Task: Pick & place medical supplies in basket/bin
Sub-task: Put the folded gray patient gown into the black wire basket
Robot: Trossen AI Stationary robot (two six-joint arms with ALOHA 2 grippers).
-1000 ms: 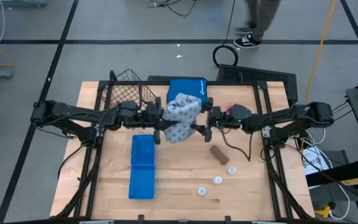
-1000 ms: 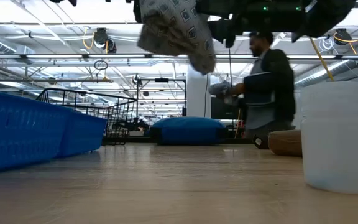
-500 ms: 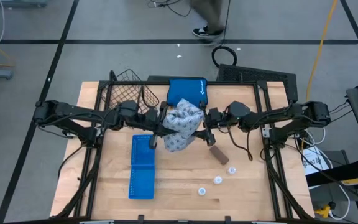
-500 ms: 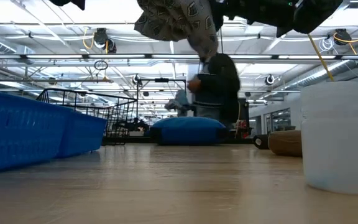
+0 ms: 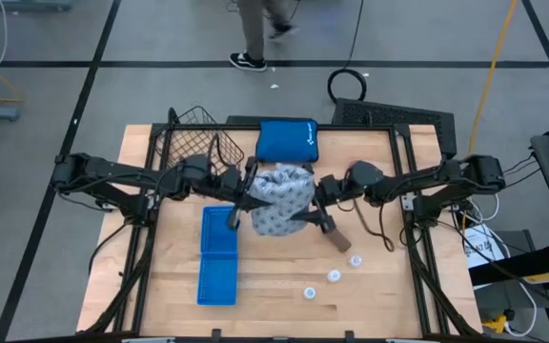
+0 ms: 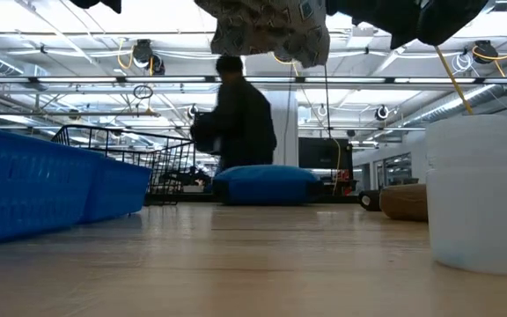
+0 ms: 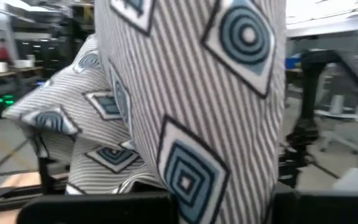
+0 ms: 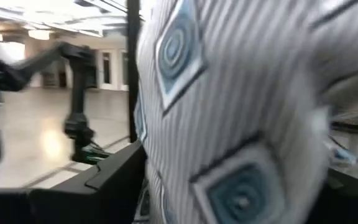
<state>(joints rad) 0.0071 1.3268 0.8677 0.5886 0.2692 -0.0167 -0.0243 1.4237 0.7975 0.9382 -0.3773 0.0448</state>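
Observation:
The fabric pack partly bulges outside my left gripper's fingers, so I should open them and grip the pack's side [image 5: 265,198] deeper while my right gripper holds the pack.
The pale grey-blue patterned fabric pack [image 5: 280,198] hangs in the air over the middle of the table, just near of the bright blue zip pouch [image 5: 286,141]. My left gripper [image 5: 244,196] is shut on its left side and my right gripper [image 5: 312,209] on its right side. In the low view the pack [image 6: 271,26] shows at the top, well above the wood. The wire-mesh basket [image 5: 193,149] stands at the far left. The blue tray [image 5: 219,255] lies near of my left gripper. The brown roll [image 5: 338,238] and three white bottles [image 5: 334,276] lie on the table to the right. No pink roll shows. My left gripper holds the fabric pack by its left side [image 7: 166,180], coming level from the table's left; the cloth fills its wrist view and hides the fingertips. The pack is lifted clear. My right gripper holds the pack's right side [image 8: 185,186], slanting in from the table's right. The pack bunches between the two grippers, its lower part hanging free.
The bright blue zip pouch [image 6: 267,185] lies at the far middle. A white bottle [image 6: 478,194] and the brown roll [image 6: 403,201] stand close to the low camera on the right. A person [image 6: 236,123] walks beyond the far edge. Bare wood lies near the middle.
Both grippers have carried the pack a little toward the near edge, still lifted clear; the right gripper has moved down over the brown roll's end. The pack has bunched wider between them. The person behind the table has walked toward the left.

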